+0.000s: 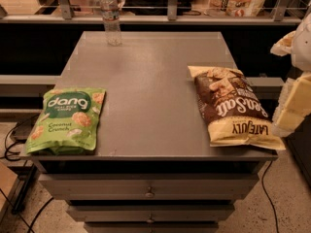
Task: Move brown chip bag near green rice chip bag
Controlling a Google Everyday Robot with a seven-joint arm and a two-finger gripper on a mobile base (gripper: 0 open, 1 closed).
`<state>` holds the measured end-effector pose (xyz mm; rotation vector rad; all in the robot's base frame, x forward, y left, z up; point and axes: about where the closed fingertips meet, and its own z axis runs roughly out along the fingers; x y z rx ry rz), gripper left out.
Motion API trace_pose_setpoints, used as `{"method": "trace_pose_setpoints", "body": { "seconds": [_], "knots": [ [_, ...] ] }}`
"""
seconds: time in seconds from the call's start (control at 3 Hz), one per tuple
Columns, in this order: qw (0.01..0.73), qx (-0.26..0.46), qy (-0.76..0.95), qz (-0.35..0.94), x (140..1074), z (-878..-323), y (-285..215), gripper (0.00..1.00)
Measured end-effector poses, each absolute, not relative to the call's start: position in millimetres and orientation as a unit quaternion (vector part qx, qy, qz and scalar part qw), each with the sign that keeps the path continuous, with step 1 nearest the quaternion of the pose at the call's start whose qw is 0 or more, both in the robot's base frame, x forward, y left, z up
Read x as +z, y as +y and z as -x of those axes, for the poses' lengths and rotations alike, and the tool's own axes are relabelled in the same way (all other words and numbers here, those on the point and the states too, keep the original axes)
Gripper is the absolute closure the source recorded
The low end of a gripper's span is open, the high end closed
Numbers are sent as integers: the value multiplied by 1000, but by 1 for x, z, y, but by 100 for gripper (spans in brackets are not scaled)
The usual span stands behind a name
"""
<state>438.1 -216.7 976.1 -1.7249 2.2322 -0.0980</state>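
Next, my gripper grips the front half [244, 118] of the brown chip bag, where brown meets the bag's pale yellow end.
The brown chip bag [232, 106] lies flat at the right front of the grey table [146, 81], its pale yellow end at the front edge. The green rice chip bag [66, 120] lies flat at the left front corner, far from the brown bag. My gripper [293, 108] hangs at the right edge of the view, just right of the brown bag and beside the table's right side, holding nothing that I can see.
A clear water bottle [112, 18] stands at the back of the table, left of centre. Drawers [148, 191] sit under the tabletop. A rail and shelf run behind the table. Cables lie on the floor at the left.
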Motion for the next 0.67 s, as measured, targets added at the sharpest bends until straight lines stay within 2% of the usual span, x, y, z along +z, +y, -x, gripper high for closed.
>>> {"method": "trace_pose_setpoints", "body": {
  "seconds": [0.67],
  "knots": [
    [182, -17, 773, 608, 972, -444, -206, 0]
  ]
}}
